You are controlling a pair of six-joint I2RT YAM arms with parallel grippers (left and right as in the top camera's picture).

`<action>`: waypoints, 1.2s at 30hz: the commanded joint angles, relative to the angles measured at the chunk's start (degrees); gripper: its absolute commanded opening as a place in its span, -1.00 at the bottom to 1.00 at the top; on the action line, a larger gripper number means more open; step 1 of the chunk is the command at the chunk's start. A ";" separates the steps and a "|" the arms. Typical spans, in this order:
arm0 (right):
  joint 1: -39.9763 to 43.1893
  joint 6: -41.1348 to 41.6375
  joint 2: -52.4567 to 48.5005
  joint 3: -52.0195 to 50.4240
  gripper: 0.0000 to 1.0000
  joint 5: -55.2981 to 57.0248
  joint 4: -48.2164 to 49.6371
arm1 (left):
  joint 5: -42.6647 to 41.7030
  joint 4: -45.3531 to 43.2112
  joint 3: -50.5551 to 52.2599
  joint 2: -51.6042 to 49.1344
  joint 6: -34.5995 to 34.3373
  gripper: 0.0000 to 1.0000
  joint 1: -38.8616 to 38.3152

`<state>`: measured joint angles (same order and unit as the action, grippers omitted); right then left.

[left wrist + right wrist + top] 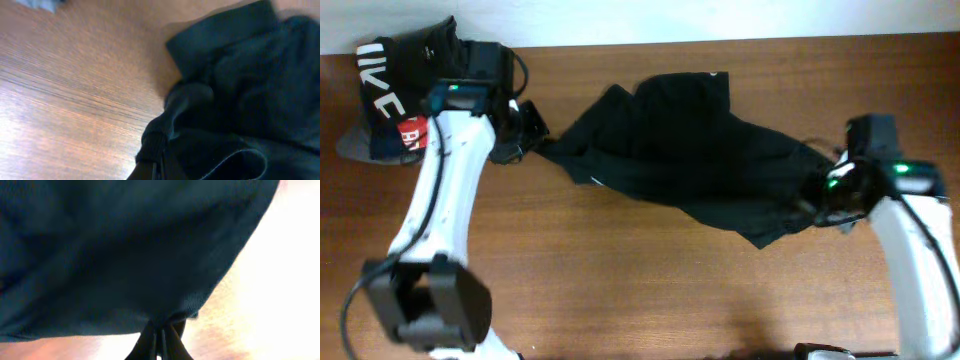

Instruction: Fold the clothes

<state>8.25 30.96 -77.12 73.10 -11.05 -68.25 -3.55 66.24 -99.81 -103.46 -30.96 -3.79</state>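
The garment lies crumpled while my right gripper holds its edge, so I should lower that edge and take the cloth nearer the garment's middle [758, 188] before lifting with both grippers.
The clothes [690, 140], one large plain black garment, lie crumpled across the middle of the wooden table. At its left tip my left gripper [533, 140] is shut on a ribbed cuff [156, 142], the pinched fabric bunching at the fingertips in the left wrist view. On the right side my right gripper [817, 195] is shut on the garment's edge [165, 315], which hangs from the closed fingers above the table in the right wrist view. The black cloth [115, 245] fills most of that view.
A folded dark garment with big white letters [395, 85] lies at the far left back corner, on top of red and grey folded pieces [412, 132]. The table's back edge [620, 46] runs along the top.
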 commanded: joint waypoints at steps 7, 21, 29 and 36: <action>-0.37 -2.60 1.20 10.43 -0.92 1.20 -6.27 | 2.51 2.03 -1.29 3.19 1.29 -0.97 0.04; -0.37 -8.52 -13.16 6.19 -0.92 5.42 -0.90 | 5.40 1.70 -0.48 2.80 1.25 -0.97 -2.10; -0.37 -9.79 -21.05 6.19 -0.67 6.43 2.71 | 7.04 1.42 -0.35 -1.40 1.07 -0.97 -3.23; -0.37 -14.03 -21.07 6.21 0.62 5.55 -0.79 | 7.04 -0.26 -0.35 -7.65 1.07 -0.97 -3.26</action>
<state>8.21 19.44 -98.54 79.57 -5.54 -67.77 2.17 66.39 -100.66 -108.66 -30.81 -6.96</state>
